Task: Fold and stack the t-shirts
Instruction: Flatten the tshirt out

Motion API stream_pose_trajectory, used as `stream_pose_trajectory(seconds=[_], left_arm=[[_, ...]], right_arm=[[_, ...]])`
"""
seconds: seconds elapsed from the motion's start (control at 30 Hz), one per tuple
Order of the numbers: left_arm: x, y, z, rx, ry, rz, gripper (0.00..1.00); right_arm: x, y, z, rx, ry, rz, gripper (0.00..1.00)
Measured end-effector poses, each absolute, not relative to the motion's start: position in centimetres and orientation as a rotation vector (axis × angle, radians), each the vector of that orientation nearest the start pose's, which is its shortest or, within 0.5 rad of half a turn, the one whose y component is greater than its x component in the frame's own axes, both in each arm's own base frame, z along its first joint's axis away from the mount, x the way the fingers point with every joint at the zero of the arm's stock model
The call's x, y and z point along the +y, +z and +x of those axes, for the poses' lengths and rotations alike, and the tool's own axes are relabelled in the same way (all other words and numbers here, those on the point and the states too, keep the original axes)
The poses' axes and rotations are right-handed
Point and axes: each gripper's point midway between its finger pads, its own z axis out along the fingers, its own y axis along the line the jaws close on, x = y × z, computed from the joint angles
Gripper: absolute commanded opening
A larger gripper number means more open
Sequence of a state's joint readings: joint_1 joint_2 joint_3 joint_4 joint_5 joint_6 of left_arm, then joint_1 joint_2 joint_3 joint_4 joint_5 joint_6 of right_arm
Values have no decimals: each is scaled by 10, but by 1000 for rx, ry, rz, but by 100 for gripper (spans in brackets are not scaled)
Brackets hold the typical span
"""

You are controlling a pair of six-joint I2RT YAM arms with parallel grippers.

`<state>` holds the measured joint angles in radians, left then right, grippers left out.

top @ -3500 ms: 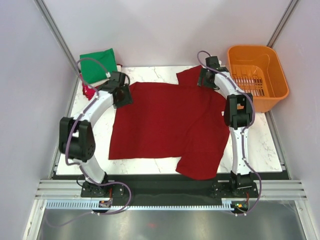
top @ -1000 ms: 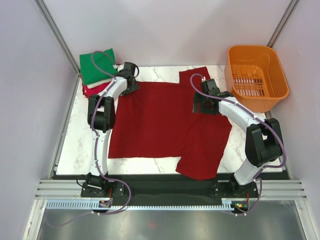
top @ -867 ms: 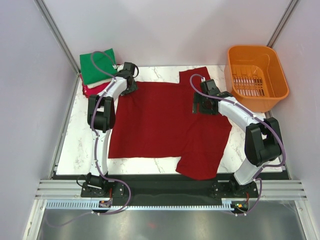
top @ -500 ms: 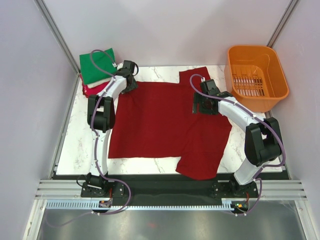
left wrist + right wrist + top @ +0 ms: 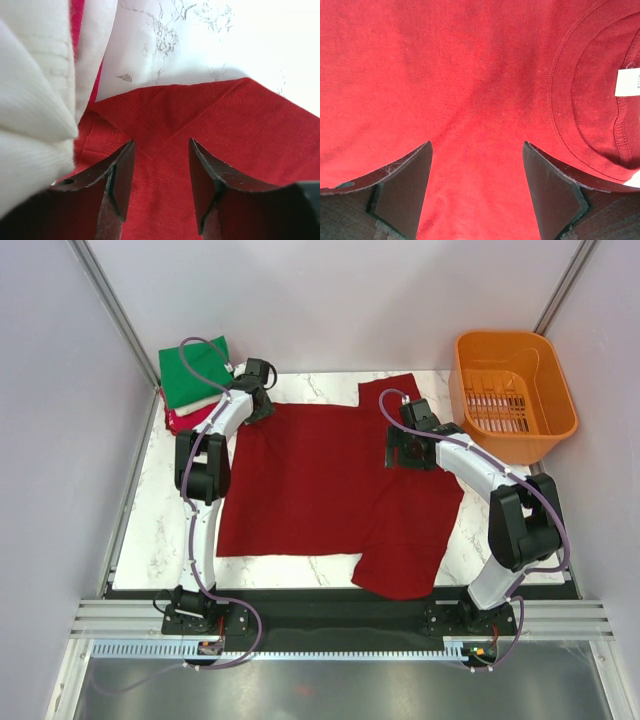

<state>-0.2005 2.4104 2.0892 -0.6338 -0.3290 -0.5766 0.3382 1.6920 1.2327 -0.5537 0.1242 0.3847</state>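
Observation:
I will pinch the corner's tip (image 5: 153, 156) with my left gripper and open it flat before folding, as the dark red t-shirt's far corner lies folded inward beside the stack.
A large dark red t-shirt (image 5: 330, 490) lies spread on the marble table (image 5: 160, 530), its collar toward the right. My left gripper (image 5: 258, 400) is open at the shirt's far left corner; in the left wrist view (image 5: 161, 150) the jaws straddle the red cloth (image 5: 200, 115) without pinching it. My right gripper (image 5: 405, 450) is open low over the shirt's right part; in the right wrist view (image 5: 477, 145) the collar with a white label (image 5: 626, 82) lies to its right. A stack of folded shirts sits far left: green (image 5: 190, 375) on top, white (image 5: 35, 100) and pink-red (image 5: 185, 418) below.
An orange plastic basket (image 5: 510, 390) stands at the far right of the table. The folded stack touches the left gripper's left side. The shirt's lower right part hangs over the table's near edge (image 5: 395, 580). Grey walls enclose the table on three sides.
Since 3.5 s ago the left arm stretched out to the shirt's far left corner and the right gripper moved from the far sleeve onto the body near the collar. Little moved in the last second.

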Motion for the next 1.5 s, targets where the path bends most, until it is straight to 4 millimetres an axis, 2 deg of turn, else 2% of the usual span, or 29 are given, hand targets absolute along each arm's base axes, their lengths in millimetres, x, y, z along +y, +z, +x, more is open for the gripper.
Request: stream_pose_trajectory(seconds=[0.17, 0.6, 0.63, 0.67, 0.83, 0.87, 0.97, 1.13, 1.17, 1.23, 1.27, 1.37, 1.5], left_arm=[[-81, 46, 578, 2386, 82, -588, 50], [-82, 36, 576, 2399, 87, -599, 52], [-82, 36, 576, 2399, 87, -600, 50], [-82, 36, 576, 2398, 86, -600, 42], [-82, 36, 576, 2395, 82, -612, 16], [-82, 36, 577, 2394, 82, -614, 8], [-82, 36, 577, 2394, 80, -615, 2], [-82, 36, 577, 2393, 80, -615, 2], [-82, 36, 577, 2393, 80, -615, 22], [-82, 36, 577, 2395, 79, -610, 46], [-82, 36, 577, 2396, 78, -611, 64], [-82, 31, 571, 2406, 85, -616, 67], [-79, 28, 564, 2416, 96, -618, 65]], right_arm=[[127, 85, 377, 2583, 113, 104, 81], [129, 79, 376, 2598, 120, 100, 80], [129, 78, 376, 2602, 119, 99, 80], [129, 77, 376, 2603, 118, 99, 80], [129, 76, 377, 2604, 121, 98, 80], [129, 76, 377, 2604, 121, 98, 80], [130, 76, 378, 2602, 122, 98, 80], [130, 75, 379, 2599, 123, 99, 80], [130, 75, 379, 2600, 122, 99, 80], [130, 75, 379, 2601, 122, 98, 80], [130, 74, 379, 2602, 122, 98, 80], [130, 74, 379, 2602, 123, 98, 80], [130, 74, 379, 2602, 123, 99, 80]])
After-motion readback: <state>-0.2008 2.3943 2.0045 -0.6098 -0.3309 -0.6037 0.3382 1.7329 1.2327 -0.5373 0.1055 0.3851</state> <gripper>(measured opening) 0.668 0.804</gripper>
